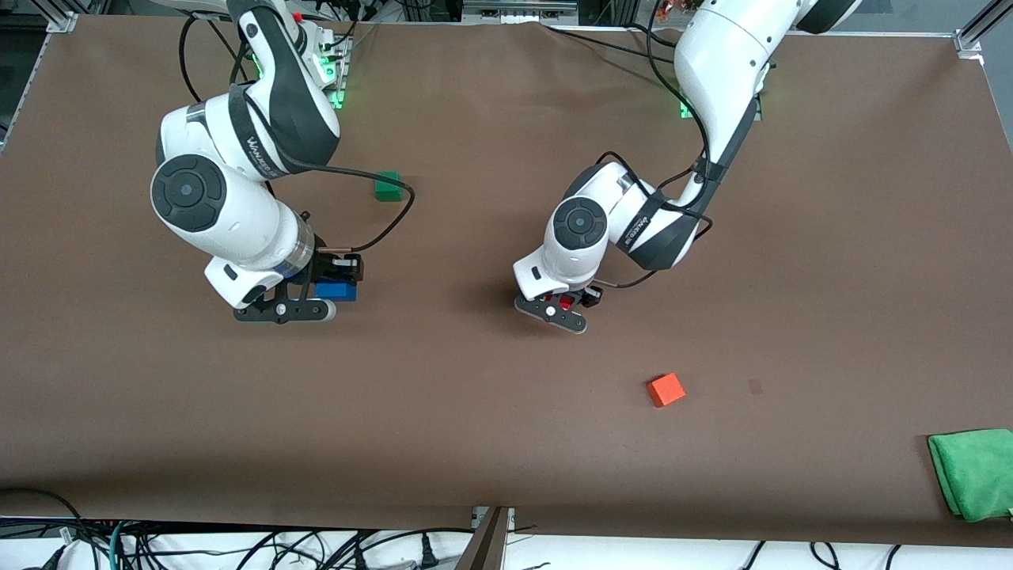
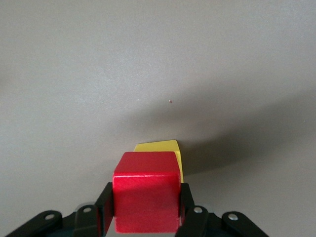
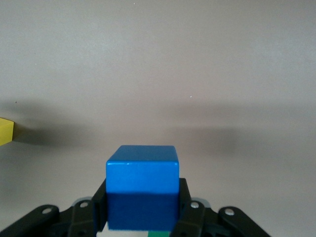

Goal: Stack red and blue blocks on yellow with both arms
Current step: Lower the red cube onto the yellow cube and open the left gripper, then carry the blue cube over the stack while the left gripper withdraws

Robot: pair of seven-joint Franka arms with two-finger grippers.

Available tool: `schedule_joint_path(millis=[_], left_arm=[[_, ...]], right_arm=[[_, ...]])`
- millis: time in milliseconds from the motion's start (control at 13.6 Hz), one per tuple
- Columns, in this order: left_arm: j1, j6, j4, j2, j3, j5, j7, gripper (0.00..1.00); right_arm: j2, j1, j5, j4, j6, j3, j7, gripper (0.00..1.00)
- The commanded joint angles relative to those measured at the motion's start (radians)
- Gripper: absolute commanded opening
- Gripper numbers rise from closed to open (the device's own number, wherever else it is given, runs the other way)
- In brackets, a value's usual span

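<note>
The blue block, still held over the table, will be released by my right gripper on top of the red block (image 1: 562, 296), which my left gripper is holding.
My left gripper (image 1: 563, 304) is just starting to open and let go of the red block (image 1: 566, 302), which rests on the yellow cube at the middle of the table. In the left wrist view the red block (image 2: 146, 190) sits between the fingers (image 2: 104, 210), right above the yellow cube (image 2: 159, 147), which it partly covers. I cannot tell whether the two touch. The yellow cube is hidden in the front view. My right gripper (image 1: 339, 285) is shut on the blue block (image 1: 336, 291) over the table toward the right arm's end. The right wrist view shows the blue block (image 3: 142, 182) gripped and the yellow cube (image 3: 6, 131) at the frame's edge.
A dark green cube (image 1: 388, 186) lies farther from the front camera than the right gripper. An orange cube (image 1: 665, 389) lies nearer to the front camera than the left gripper. A green cloth (image 1: 973, 471) lies at the front edge at the left arm's end.
</note>
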Motion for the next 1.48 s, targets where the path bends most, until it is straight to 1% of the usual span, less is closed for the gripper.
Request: schedule_joint_path(millis=[0,74,148,295,369,443,590,664,738,811,959,1033,1180,1254,1402], left_arm=[[-0.019,-0.023,0.039,0.006,0.008,0.020,-0.066,1.00],[-0.011,-0.030,0.059,-0.003,0.009,0.019,-0.075,1.00],[-0.003,-0.069,0.091,-0.011,0.011,0.017,-0.074,1.00],[0.039,-0.190,0.196,-0.016,0.011,0.014,-0.071,1.00],[0.068,-0.239,0.244,-0.019,0.011,0.014,-0.071,1.00],[0.098,-0.258,0.263,-0.039,0.011,0.014,-0.071,1.00],[0.180,-0.260,0.264,-0.092,0.008,0.011,-0.066,1.00],[0.229,-0.266,0.266,-0.123,-0.001,0.010,-0.066,1.00],[0.265,-0.283,0.264,-0.158,-0.003,0.008,-0.065,1.00],[0.292,-0.334,0.264,-0.196,-0.001,0.007,-0.051,1.00],[0.346,-0.420,0.263,-0.279,0.012,0.008,0.018,1.00],[0.395,-0.456,0.251,-0.327,0.018,0.007,0.059,1.00],[0.466,-0.555,0.241,-0.390,0.023,0.004,0.118,1.00],[0.483,-0.604,0.241,-0.410,0.041,-0.007,0.144,1.00],[0.498,-0.648,0.229,-0.444,0.112,-0.085,0.194,1.00]], right_arm=[[0.008,0.002,-0.016,0.034,-0.028,0.001,0.029,0.13],[0.008,0.002,-0.016,0.034,-0.028,0.001,0.029,0.13],[0.008,0.005,-0.015,0.034,-0.028,0.001,0.034,0.13],[0.016,0.028,-0.010,0.034,-0.018,0.003,0.102,0.13],[0.033,0.052,-0.007,0.049,-0.008,0.003,0.154,0.13],[0.063,0.083,-0.006,0.084,-0.004,0.003,0.209,0.13],[0.140,0.136,-0.003,0.175,0.002,0.010,0.349,0.13],[0.177,0.158,-0.002,0.219,0.024,0.032,0.423,0.13],[0.214,0.176,-0.004,0.259,0.044,0.067,0.505,0.13],[0.249,0.199,-0.004,0.290,0.076,0.088,0.584,0.13],[0.306,0.270,-0.004,0.321,0.191,0.095,0.716,0.13],[0.335,0.303,-0.006,0.325,0.263,0.093,0.780,0.13],[0.390,0.353,-0.016,0.336,0.372,0.086,0.833,0.13],[0.409,0.365,-0.019,0.348,0.387,0.084,0.840,0.13],[0.429,0.368,-0.056,0.364,0.397,0.082,0.842,0.13]])
